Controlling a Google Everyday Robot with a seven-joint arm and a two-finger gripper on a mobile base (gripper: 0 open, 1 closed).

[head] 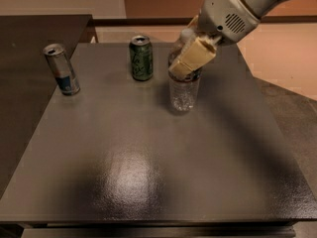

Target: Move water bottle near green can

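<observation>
Next, my gripper lets go of the water bottle slightly in front of and close beside the green can [164, 93].
The water bottle [184, 90] is a clear ribbed plastic bottle held upright just above the dark table [148, 172], right of the green can [141, 57]. The can is short and dark green with a silver top, at the table's back middle. My gripper [188, 53] comes in from the upper right and is shut on the bottle's upper part, hiding its cap. A tan finger [192, 57] lies across the bottle's front. Bottle and can stand a short gap apart.
A slimmer silver and blue can [61, 69] stands at the table's back left. A second dark table [34, 38] adjoins on the left. Tan floor lies beyond the table's back and right edges.
</observation>
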